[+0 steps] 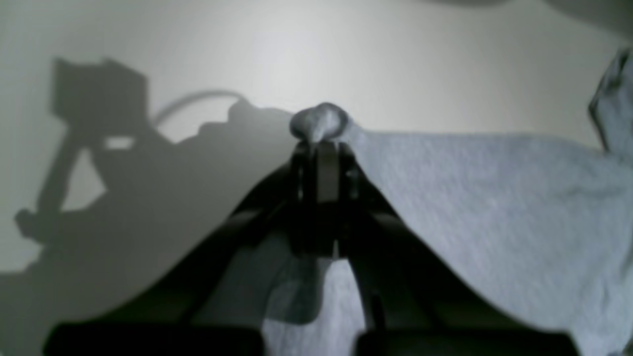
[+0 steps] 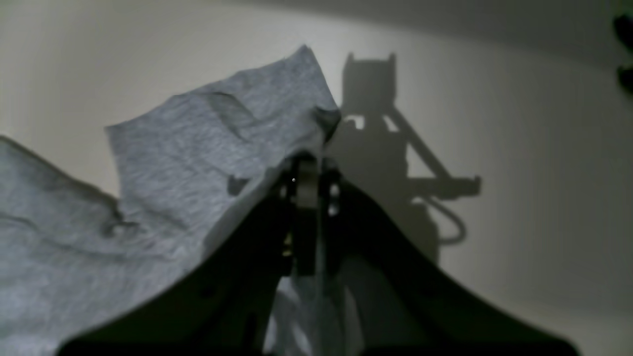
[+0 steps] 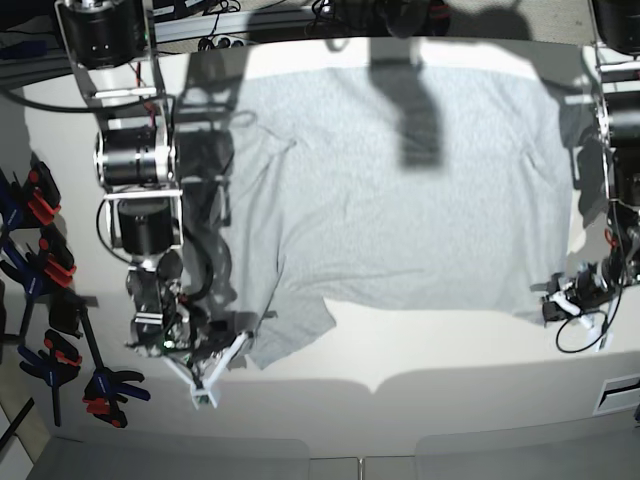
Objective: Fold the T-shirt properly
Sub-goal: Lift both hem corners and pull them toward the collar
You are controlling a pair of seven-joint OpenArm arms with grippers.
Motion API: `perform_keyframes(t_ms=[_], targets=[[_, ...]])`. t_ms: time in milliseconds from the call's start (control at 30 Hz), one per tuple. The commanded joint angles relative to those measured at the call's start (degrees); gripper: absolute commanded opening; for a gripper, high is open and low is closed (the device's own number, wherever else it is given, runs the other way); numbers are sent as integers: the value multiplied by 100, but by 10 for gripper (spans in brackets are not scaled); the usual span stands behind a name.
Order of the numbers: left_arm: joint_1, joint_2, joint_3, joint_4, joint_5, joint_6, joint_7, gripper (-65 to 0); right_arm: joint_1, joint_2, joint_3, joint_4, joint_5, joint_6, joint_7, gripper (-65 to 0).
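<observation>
The T-shirt's hem corner nearest the clamps, now in a raised fold, will be let go by my right gripper by the T-shirt's side edge (image 3: 224,268) facing the clamps, above the hem.
The light grey T-shirt (image 3: 400,200) lies spread over the white table (image 3: 420,390), plain side up, with no lettering showing. My right gripper (image 3: 240,342) is at the shirt's near-left corner. In the right wrist view the right gripper (image 2: 307,160) is shut on a raised fold of the T-shirt (image 2: 198,163), which peaks just beyond the fingertips. My left gripper (image 3: 549,300) is at the shirt's near-right corner. In the left wrist view the left gripper (image 1: 320,144) is shut on a small bunched nub of the T-shirt (image 1: 470,198), which stretches away to the right.
Several black, red and blue spring clamps (image 3: 45,260) hang along the left edge, with another clamp (image 3: 110,388) lower down. Cables run along the far edge (image 3: 250,20). A bare strip of table lies between the shirt's hem and the near edge (image 3: 360,455).
</observation>
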State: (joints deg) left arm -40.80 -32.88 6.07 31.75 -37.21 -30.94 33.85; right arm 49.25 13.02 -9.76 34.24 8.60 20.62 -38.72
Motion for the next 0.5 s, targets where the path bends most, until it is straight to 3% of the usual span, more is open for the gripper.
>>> perform_keyframes(t_ms=[0,133,267,467], targets=[[-157,-98,-13,153,-52,-39,42,-650,236,13,9,142,39,50,76,-650],[153,-146,-13,616,-55,-39,63,-650,125,17,9,387,35,304,-225,-650],[761,-170,-103,1499,-26,-28,74,-650,-162,24,9,907,39,321,-341,-650],[2044,-142,-1023,3416,621,988,118,-650,-1001,166,11,2310,39,291,-702,-650]])
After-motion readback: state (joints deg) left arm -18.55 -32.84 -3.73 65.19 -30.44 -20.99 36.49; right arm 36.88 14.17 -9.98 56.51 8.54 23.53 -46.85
